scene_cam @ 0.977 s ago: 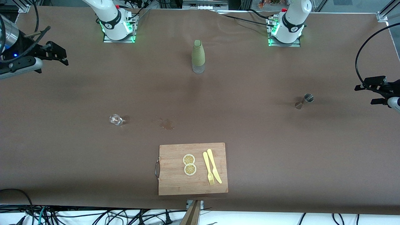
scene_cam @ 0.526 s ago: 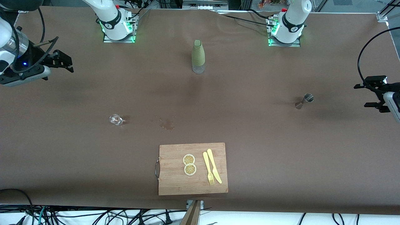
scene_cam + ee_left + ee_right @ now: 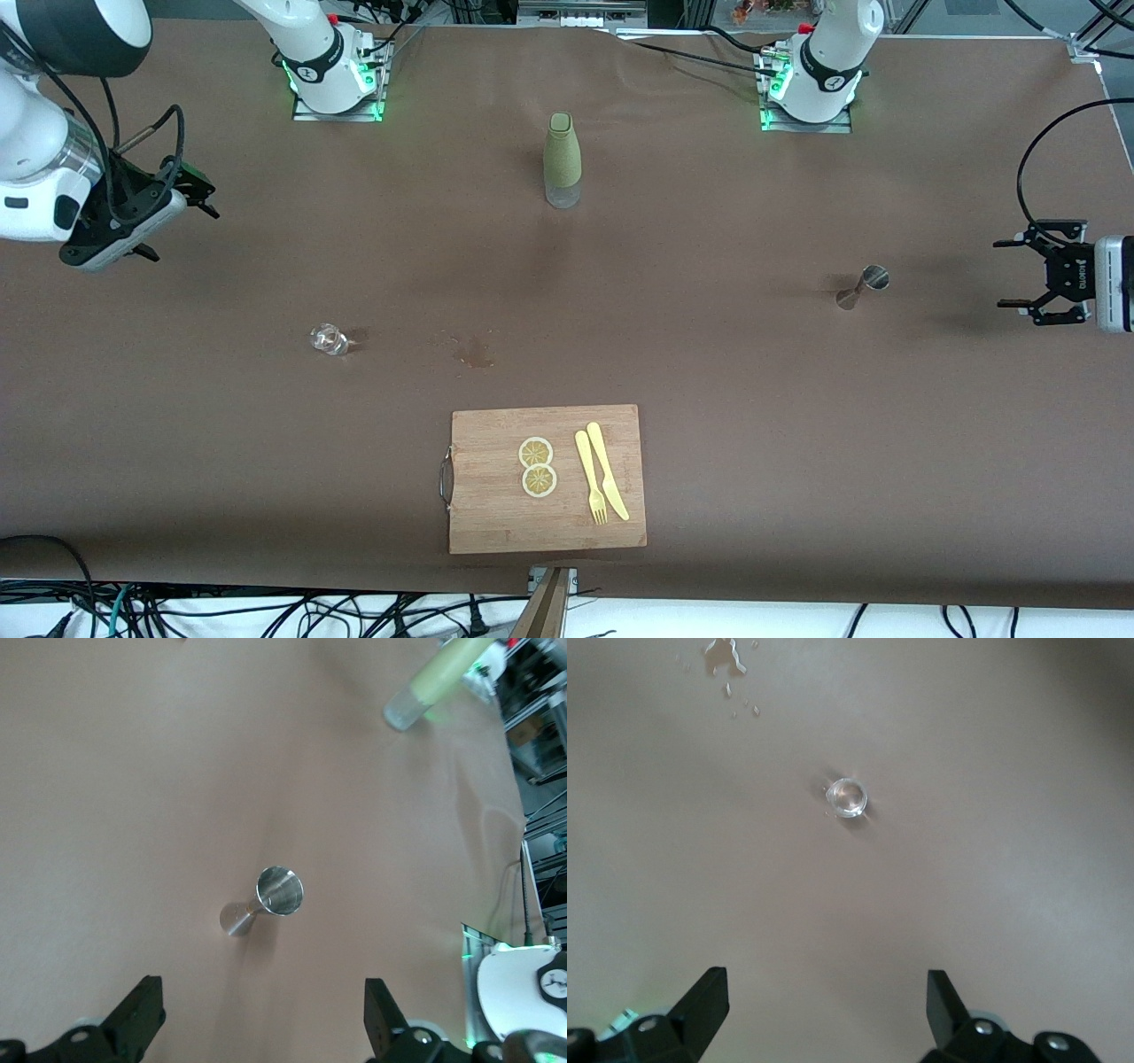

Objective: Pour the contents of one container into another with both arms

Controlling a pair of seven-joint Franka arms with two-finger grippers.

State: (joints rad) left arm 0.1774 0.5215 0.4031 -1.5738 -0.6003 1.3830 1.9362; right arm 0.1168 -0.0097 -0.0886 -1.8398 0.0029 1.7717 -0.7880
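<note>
The silvery hourglass jigger has a narrow middle (image 3: pixel 858 289) (image 3: pixel 256 906) just below its wide upper cup, and my left gripper needs to close on it next.
The tiny clear glass tumbler (image 3: pixel 330 339) stands on the brown table toward the right arm's end; the right wrist view shows it (image 3: pixel 847 797) from above. My right gripper (image 3: pixel 184 226) hangs open and empty over the table edge at that end, well apart from the tumbler, its fingertips (image 3: pixel 709 988) wide apart around bare table (image 3: pixel 826 983). The silvery hourglass jigger (image 3: pixel 864 286) stands toward the left arm's end, and it appears tilted in the left wrist view (image 3: pixel 266 901). My left gripper (image 3: pixel 1001 273) is open and empty beside the jigger, with a clear gap (image 3: pixel 263 992) to it.
A tall green-sleeved bottle (image 3: pixel 562 159) stands mid-table near the bases. A wooden cutting board (image 3: pixel 496 523) with lemon slices, a yellow fork and a knife lies near the front edge. A small wet stain (image 3: pixel 474 352) marks the cloth beside the tumbler.
Both arms have come in from the table's ends. The right gripper moved lower and toward the tumbler; the left gripper turned but still points down at the table. Nothing on the table moved.
</note>
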